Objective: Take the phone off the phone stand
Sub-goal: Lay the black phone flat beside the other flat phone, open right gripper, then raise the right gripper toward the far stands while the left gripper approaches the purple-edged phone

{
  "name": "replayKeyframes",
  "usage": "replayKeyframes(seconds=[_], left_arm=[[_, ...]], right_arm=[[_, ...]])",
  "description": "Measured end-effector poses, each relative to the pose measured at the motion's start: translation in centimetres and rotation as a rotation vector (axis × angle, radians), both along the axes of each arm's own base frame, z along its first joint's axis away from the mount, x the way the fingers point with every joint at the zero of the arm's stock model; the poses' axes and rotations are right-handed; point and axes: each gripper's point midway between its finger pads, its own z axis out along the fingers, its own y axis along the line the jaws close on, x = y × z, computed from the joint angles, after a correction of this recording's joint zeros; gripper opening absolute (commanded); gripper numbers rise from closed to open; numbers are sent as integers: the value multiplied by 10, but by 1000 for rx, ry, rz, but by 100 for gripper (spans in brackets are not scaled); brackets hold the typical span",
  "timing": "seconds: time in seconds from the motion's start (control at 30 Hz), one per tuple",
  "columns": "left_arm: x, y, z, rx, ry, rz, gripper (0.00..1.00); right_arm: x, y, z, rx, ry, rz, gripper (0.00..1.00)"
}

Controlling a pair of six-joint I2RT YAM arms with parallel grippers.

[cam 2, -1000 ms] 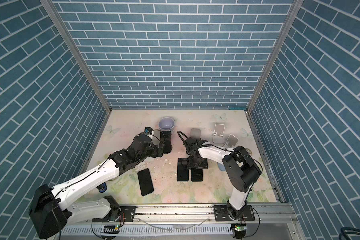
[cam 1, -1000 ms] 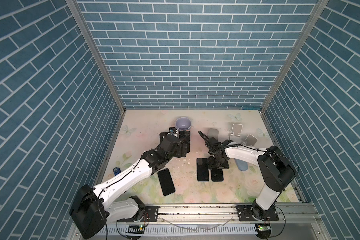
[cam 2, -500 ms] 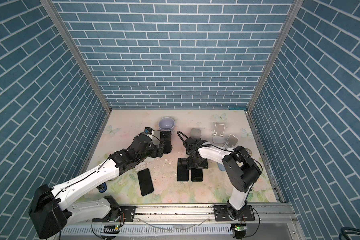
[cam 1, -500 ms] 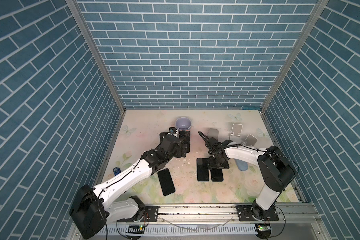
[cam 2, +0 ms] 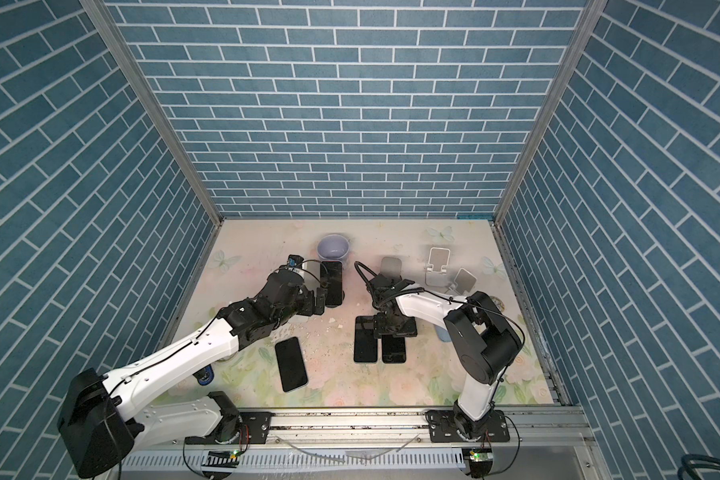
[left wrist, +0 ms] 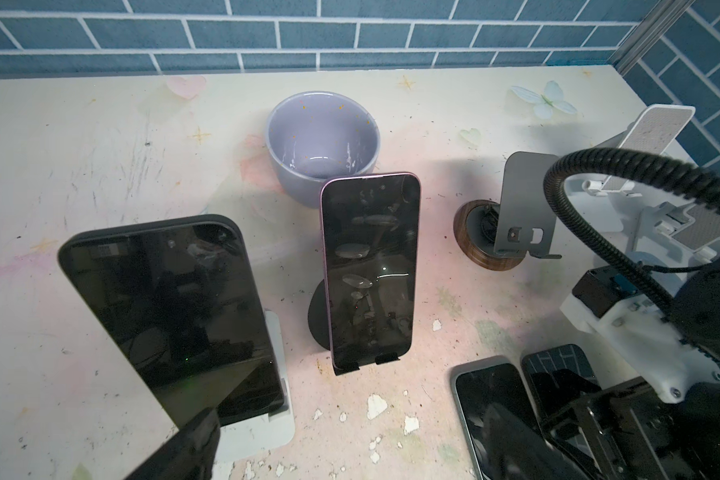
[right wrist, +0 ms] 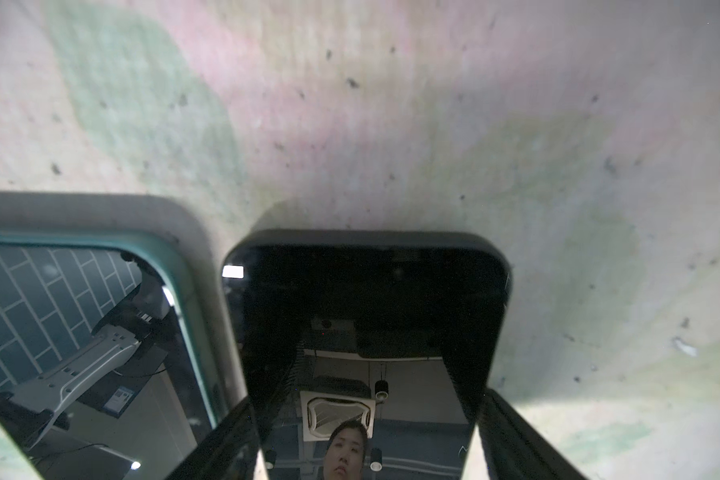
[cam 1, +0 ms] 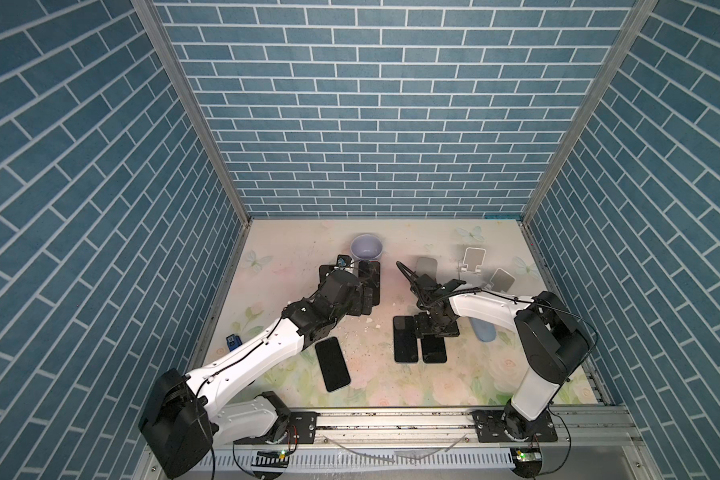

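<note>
Next, I close my left gripper on the upper half [cam 1: 369,272] [left wrist: 372,244] of the purple-edged phone on the black stand, with my fingers along its long side edges.
Two phones stand on phone stands in the left wrist view: a purple-edged phone [left wrist: 368,270] on a black stand [left wrist: 317,316] and a black phone [left wrist: 171,307] on a white stand [left wrist: 262,419]. My left gripper [left wrist: 350,449] is open in front of them, touching neither; in a top view it [cam 1: 362,299] sits just short of the stands. My right gripper [right wrist: 366,415] points down over a black phone [right wrist: 362,291] lying flat on the table. Its fingers [right wrist: 225,440] straddle that phone's sides with slim gaps showing, so it is open.
A teal-edged phone [right wrist: 80,332] lies beside the black one, and a third flat phone [cam 1: 332,363] lies nearer the front. A lilac mug [cam 1: 366,247] stands behind the stands. Empty stands [cam 1: 426,266] [cam 1: 472,259] [cam 1: 500,280] are at the back right. A blue object [cam 1: 484,330] lies under the right arm.
The right gripper's jaws have widened around the flat black phone, letting go of it. Both arms have otherwise stayed put.
</note>
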Motion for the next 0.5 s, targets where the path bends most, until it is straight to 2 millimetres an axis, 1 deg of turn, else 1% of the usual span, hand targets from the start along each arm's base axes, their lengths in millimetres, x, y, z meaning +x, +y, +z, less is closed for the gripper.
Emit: replayKeyframes(seconds=[0.13,0.23,0.33,0.5], left_arm=[[-2,2,-3,9,13,7,100],[-3,4,-5,19,20,10,100],[-3,6,-3,27,21,15,100],[-3,0,7,19,12,9,100]], right_arm=[[8,1,7,-5,-31,19,90],[16,4,19,6,-75,31,90],[25,5,37,22,-138,39,90],[44,2,82,44,-289,48,90]])
